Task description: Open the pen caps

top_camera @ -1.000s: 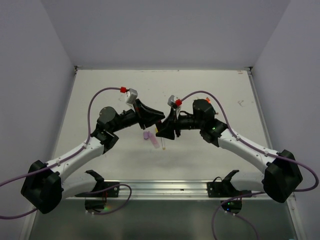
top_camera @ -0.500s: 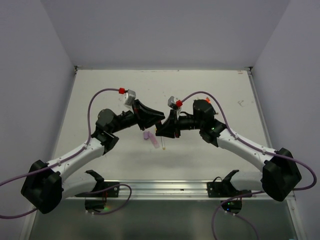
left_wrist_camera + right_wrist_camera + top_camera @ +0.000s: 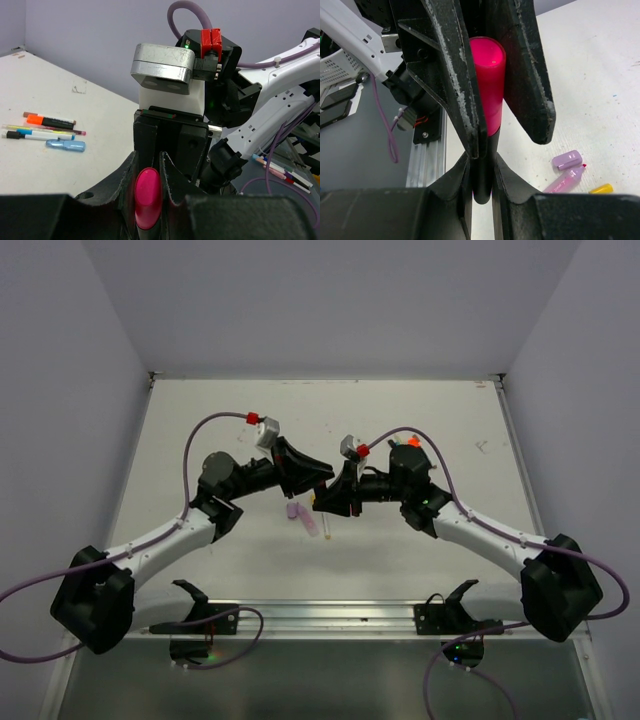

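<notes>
Next, I put the pink cap down with my left gripper on the table [image 3: 331, 519], next to the thin white pen.
A stubby pen is held in the air between both grippers over the middle of the table. My left gripper [image 3: 148, 186] [image 3: 321, 478] is shut on its pink cap [image 3: 148, 197] [image 3: 489, 85]. My right gripper [image 3: 483, 175] [image 3: 326, 504] is shut on its black barrel [image 3: 482, 172], just below the left fingers [image 3: 455, 85]. On the table under them lie a loose lilac cap [image 3: 567, 160] [image 3: 296, 510], an uncapped pale pink pen [image 3: 565, 180] and a yellow cap [image 3: 601, 188].
A cluster of pens lies on the table at the back right: an orange highlighter [image 3: 46, 120] [image 3: 413, 443], a blue one [image 3: 65, 145] and thin pens [image 3: 40, 134]. More thin pens [image 3: 280, 172] show beyond the right arm. A metal rail [image 3: 330, 615] runs along the near edge.
The right gripper's fingers have closed on the pen's black barrel. The left wrist has shifted slightly, the right wrist has come down a little, and the left gripper has kept its hold.
</notes>
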Available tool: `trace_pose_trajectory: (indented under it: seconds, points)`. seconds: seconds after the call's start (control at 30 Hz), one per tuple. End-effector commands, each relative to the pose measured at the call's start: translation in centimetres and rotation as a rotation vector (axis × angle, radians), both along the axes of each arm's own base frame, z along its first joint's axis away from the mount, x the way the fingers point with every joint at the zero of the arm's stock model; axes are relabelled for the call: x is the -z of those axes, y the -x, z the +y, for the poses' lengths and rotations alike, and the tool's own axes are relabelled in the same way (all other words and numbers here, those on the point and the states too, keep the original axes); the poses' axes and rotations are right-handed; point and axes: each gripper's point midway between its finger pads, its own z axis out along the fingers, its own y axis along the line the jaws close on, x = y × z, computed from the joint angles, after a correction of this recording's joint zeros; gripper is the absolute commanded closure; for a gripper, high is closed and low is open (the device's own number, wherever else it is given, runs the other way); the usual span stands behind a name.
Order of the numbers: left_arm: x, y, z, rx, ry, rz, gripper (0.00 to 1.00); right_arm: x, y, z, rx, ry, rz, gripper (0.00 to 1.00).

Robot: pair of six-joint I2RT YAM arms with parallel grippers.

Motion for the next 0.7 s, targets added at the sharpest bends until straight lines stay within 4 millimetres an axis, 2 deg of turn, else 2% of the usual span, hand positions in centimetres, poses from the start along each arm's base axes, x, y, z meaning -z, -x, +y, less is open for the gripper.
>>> trace_pose_trajectory:
  seconds: [0.0,0.23,0.3,0.67]
  points:
    - [-17.6,0.5,4.9,-0.191,0.411,-0.484,1.00,8.4,6.7,-1.9,-0.165,0.220,0.323,1.00]
    - [-18.4,0.4,8.0,-0.265,0.427,-0.522,1.00,8.3,7.7,-2.2,-0.204,0.194,0.338,1.00]
    - [-18.2,0.2,8.1,-0.276,0.423,-0.514,1.00,8.7,7.7,-2.2,-0.212,0.209,0.341,1.00]
    - [-20.5,0.6,9.6,-0.305,0.510,-0.553,1.00,11.1,9.0,-1.9,-0.270,0.301,0.407,1.00]
